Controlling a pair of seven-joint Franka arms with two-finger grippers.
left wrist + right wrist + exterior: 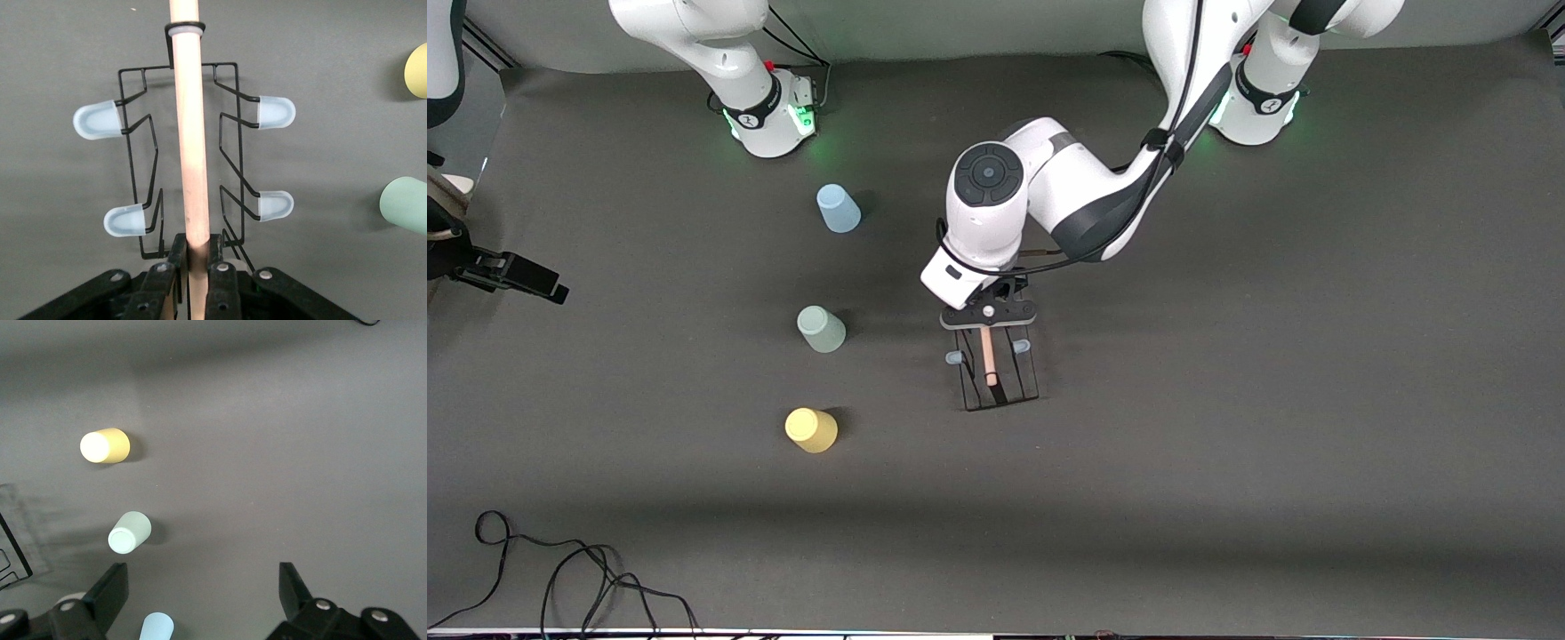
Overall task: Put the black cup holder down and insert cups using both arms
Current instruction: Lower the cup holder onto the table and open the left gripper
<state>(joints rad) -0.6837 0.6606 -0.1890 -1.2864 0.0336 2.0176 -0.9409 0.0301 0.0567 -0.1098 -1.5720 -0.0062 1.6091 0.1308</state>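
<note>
I need to use my left gripper to set the black cup holder down on a bare spot in the middle of the table (986, 378) (203, 167), facing the pale green and yellow cups.
The black cup holder (1000, 378) is at mid-table under my left gripper (989, 313), which is shut on one end of its wooden rod handle (190, 133). Pale-tipped pegs (97, 120) stick out on both sides of the wire rack (230, 153). I cannot tell whether the rack touches the table. Three cups lie in a row toward the right arm's end: light blue (838, 208), pale green (821, 329) and yellow (811, 429), the yellow nearest the front camera. My right gripper (203, 577) hangs open and empty high over the table by the blue cup (157, 627), and is at the left edge of the front view.
My right gripper juts in at the table edge on the right arm's end. Loose black cables (560, 578) lie at the near corner on that same end. The two arm bases (769, 116) (1258, 107) stand along the edge farthest from the front camera.
</note>
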